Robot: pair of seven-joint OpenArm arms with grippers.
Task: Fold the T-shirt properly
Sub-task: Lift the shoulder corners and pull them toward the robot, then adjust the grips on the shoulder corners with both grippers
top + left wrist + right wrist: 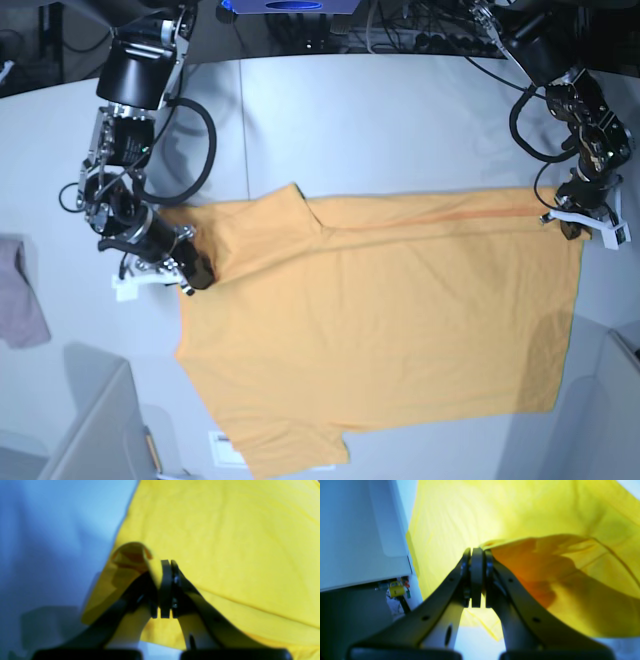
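My left gripper needs to let go of the raised fold on the T-shirt's side edge [563, 264], just in front of the folded band of the T-shirt.
The orange-yellow T-shirt [380, 320] lies spread on the grey table [400, 120], with a folded band along its far edge. My left gripper [572, 228] is at the shirt's far right corner. In the left wrist view it [166, 563] is shut on a raised fold of the shirt [225, 530]. My right gripper [198, 272] is at the shirt's left edge near the sleeve. In the right wrist view it [477, 551] is shut on lifted cloth of the shirt [450, 512], which hangs below it.
A small pinkish-mauve cloth [18, 292] lies at the table's left edge. Cables and equipment [400, 30] run along the back. Grey panels stand at the front left [90, 430] and front right [615, 400].
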